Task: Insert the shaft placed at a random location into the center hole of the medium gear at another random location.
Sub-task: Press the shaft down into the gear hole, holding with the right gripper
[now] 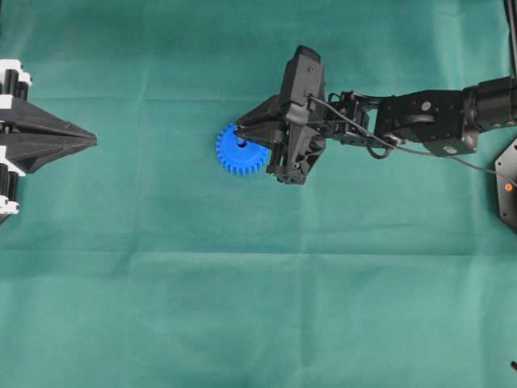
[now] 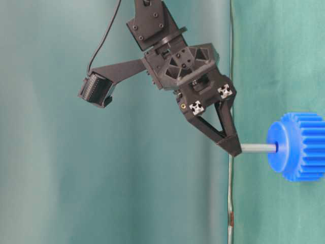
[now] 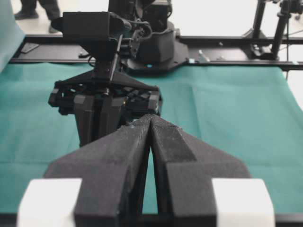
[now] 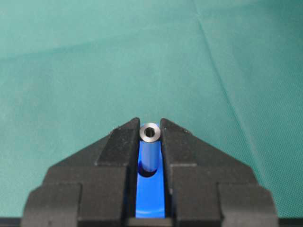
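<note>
Next, my right gripper should press the silvery shaft farther down into the center hole of the blue medium gear (image 1: 241,144) (image 4: 147,172).
The blue medium gear (image 1: 233,155) lies flat on the green cloth near the middle of the table. The silvery shaft (image 2: 258,148) stands with its lower end in the center hole (image 2: 275,148) of the gear's hub (image 2: 278,148). My right gripper (image 1: 242,141) is over the gear and shut on the shaft's upper end. In the right wrist view the shaft's ring-shaped top (image 4: 150,132) sits between the fingertips (image 4: 124,137), with the blue gear (image 4: 151,198) below. My left gripper (image 1: 94,141) is shut and empty at the far left, well away from the gear.
The green cloth (image 1: 258,307) covers the whole table. The right arm (image 1: 420,117) reaches in from the right edge. In the left wrist view the right arm's gripper body (image 3: 106,99) stands ahead of my left gripper (image 3: 150,118).
</note>
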{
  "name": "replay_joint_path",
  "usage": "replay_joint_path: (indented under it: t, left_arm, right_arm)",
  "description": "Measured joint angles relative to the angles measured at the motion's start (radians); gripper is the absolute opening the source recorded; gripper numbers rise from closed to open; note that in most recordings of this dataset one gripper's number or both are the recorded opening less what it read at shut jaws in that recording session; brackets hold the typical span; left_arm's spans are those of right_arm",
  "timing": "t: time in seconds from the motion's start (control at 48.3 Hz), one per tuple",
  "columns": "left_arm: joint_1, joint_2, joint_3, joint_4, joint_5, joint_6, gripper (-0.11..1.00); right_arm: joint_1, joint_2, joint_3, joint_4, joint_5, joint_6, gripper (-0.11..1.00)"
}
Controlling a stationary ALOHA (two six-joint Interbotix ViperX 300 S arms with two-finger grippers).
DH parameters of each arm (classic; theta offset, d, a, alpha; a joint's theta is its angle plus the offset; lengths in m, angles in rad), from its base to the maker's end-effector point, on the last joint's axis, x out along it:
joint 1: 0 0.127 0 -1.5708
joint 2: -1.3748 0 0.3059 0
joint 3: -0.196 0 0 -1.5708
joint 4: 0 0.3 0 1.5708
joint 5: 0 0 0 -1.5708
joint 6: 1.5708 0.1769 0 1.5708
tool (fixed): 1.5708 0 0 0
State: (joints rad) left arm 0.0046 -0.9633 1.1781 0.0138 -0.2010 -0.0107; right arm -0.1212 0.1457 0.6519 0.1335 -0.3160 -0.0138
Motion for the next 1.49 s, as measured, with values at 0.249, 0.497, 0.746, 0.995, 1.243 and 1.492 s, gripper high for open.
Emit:
replay_joint_path:
  t: [0.249, 0.497, 0.746, 0.995, 1.243, 1.492]
  left_arm:
    - [0.0, 0.002, 0.0, 0.0, 0.0, 0.0, 0.0]
    - [0.0, 0.002, 0.0, 0.0, 0.0, 0.0, 0.0]
    - [0.0, 0.002, 0.0, 0.0, 0.0, -0.002, 0.0]
    - [0.0, 0.002, 0.0, 0.0, 0.0, 0.0, 0.0]
    - [-0.002, 0.0, 0.0, -0.002, -0.002, -0.002, 0.0]
    - [0.0, 0.002, 0.0, 0.0, 0.0, -0.002, 0.0]
  right_arm:
    - [0.002, -0.009, 0.005, 0.0, 0.0, 0.0, 0.13]
    - [0.008, -0.009, 0.006, 0.002, 0.0, 0.0, 0.13]
    - [0.012, -0.009, 0.006, 0.0, 0.0, 0.0, 0.13]
    - [0.012, -0.009, 0.005, 0.0, -0.003, 0.0, 0.13]
    - [0.005, 0.018, 0.006, 0.0, -0.018, 0.0, 0.13]
    - [0.006, 0.06, 0.005, 0.008, -0.018, 0.0, 0.13]
